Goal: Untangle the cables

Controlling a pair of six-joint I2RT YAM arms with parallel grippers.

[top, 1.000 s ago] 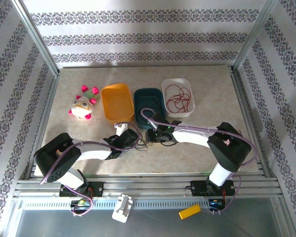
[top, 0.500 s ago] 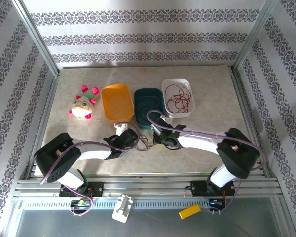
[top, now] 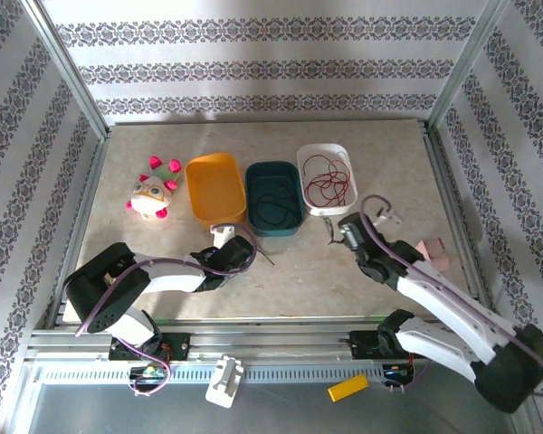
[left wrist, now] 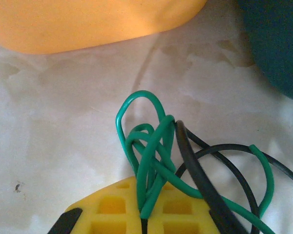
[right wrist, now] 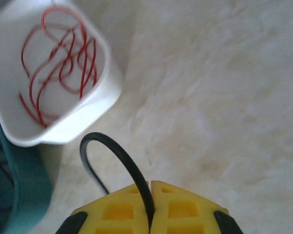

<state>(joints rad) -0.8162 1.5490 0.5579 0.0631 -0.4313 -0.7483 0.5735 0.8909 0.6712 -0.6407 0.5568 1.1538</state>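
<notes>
Next, I release the black cable from my right gripper over the thin dark cable inside the teal tray (top: pixel 272 209).
My left gripper (left wrist: pixel 145 217) is shut on a knot of green cable (left wrist: pixel 147 141) just above the table. A black cable (left wrist: pixel 201 176) crosses that knot on the right. From above, the left gripper (top: pixel 247 252) sits below the orange tray (top: pixel 215 187). My right gripper (right wrist: pixel 150 191) is shut on a black cable (right wrist: pixel 118 152) that arcs up and left from its yellow pads (right wrist: pixel 185 209). In the top view the right gripper (top: pixel 341 228) is just below the white tray (top: pixel 327 154), which holds red cables (top: pixel 326 178).
A teal tray (top: pixel 274 226) with a thin dark cable inside stands between the orange and white trays. A plush toy (top: pixel 154 194) lies at the left. A small pink block (top: pixel 432 251) lies by the right arm. Metal frame rails border the table.
The right gripper shut on a black cable beside the left gripper, then swung right to below the white tray. The left arm stayed put, still gripping the green cable.
</notes>
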